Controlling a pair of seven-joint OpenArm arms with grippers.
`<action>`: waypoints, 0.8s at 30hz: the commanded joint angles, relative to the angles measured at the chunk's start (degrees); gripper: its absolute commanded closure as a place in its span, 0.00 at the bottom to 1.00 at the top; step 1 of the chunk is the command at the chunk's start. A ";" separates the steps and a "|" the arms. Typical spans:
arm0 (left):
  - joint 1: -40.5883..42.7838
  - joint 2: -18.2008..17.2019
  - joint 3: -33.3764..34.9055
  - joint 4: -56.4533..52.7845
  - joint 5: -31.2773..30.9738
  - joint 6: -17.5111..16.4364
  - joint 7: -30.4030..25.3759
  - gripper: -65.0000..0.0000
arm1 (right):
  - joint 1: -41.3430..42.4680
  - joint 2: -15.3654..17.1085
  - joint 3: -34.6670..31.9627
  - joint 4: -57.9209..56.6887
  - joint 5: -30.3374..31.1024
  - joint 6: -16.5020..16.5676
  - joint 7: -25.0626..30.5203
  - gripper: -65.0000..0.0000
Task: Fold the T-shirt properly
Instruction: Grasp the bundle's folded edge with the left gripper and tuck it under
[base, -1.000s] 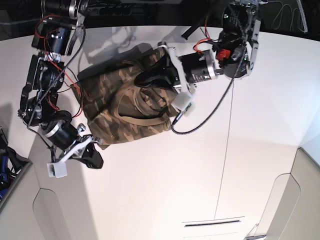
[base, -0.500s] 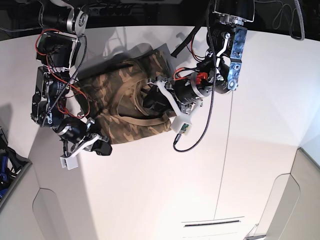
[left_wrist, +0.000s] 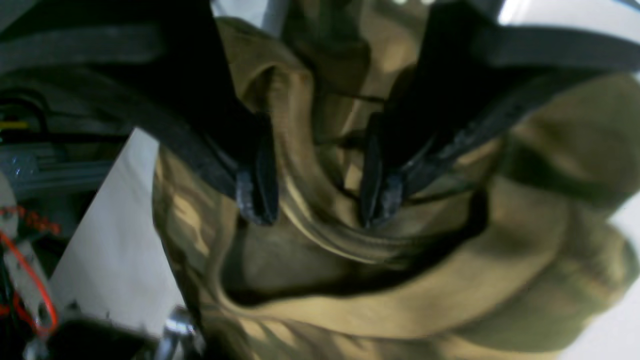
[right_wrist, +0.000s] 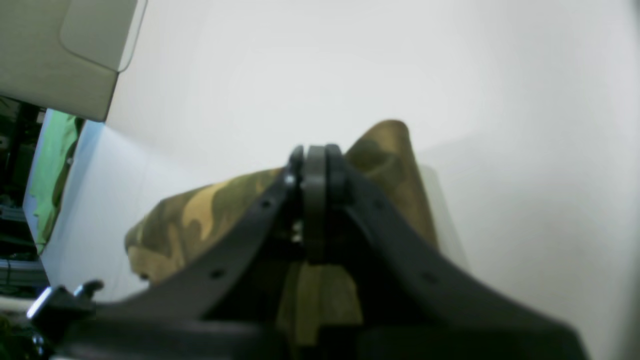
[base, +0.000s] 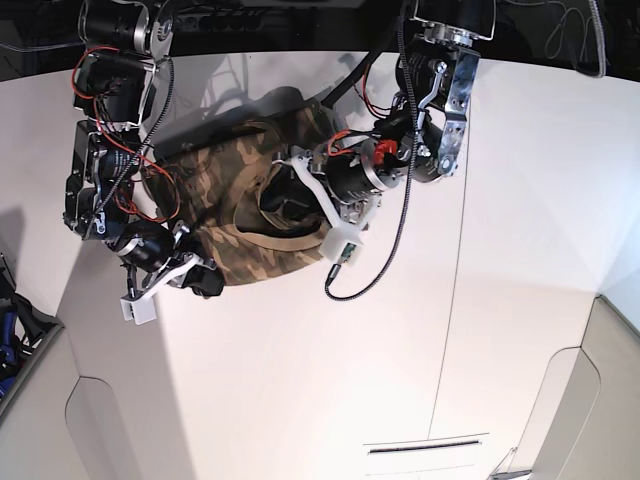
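My left gripper will pinch the fold (left_wrist: 300, 165) beside the collar and pull it away from my right gripper before folding, because the T-shirt lies bunched around its collar.
The camouflage T-shirt (base: 215, 170) lies bunched on the white table (base: 300, 380), its tan collar (base: 270, 243) toward the front. My left gripper (base: 280, 205) is over the middle of the shirt. In the left wrist view it (left_wrist: 317, 205) is open, with its black fingertips (left_wrist: 257, 200) down on either side of a ridge of cloth (left_wrist: 500, 260) beside the collar (left_wrist: 325, 240). My right gripper (base: 205, 283) is at the shirt's front left edge. In the right wrist view it (right_wrist: 312, 165) is shut, with camouflage cloth (right_wrist: 200, 215) between and around the fingers.
A black cable (base: 375, 275) loops from the left arm onto the table beside the shirt. A thin seam (base: 450, 300) runs down the tabletop on the right. A beige panel (right_wrist: 55, 45) and a green cloth (right_wrist: 50, 165) lie beyond the table edge.
My left gripper has moved down and toward the front onto the middle of the shirt. My right gripper has moved down to the shirt's front left edge.
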 joint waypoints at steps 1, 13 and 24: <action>-0.66 0.46 0.24 0.74 0.04 -0.37 -1.01 0.54 | 1.33 0.17 -0.02 0.85 1.27 0.48 0.87 1.00; 0.17 1.81 1.05 0.55 7.28 1.11 -1.51 0.82 | 1.33 0.15 -0.02 0.85 1.29 0.48 0.87 1.00; 0.00 1.84 0.96 0.59 7.61 1.07 -3.06 1.00 | 1.33 0.17 -0.02 0.85 1.05 0.48 0.85 1.00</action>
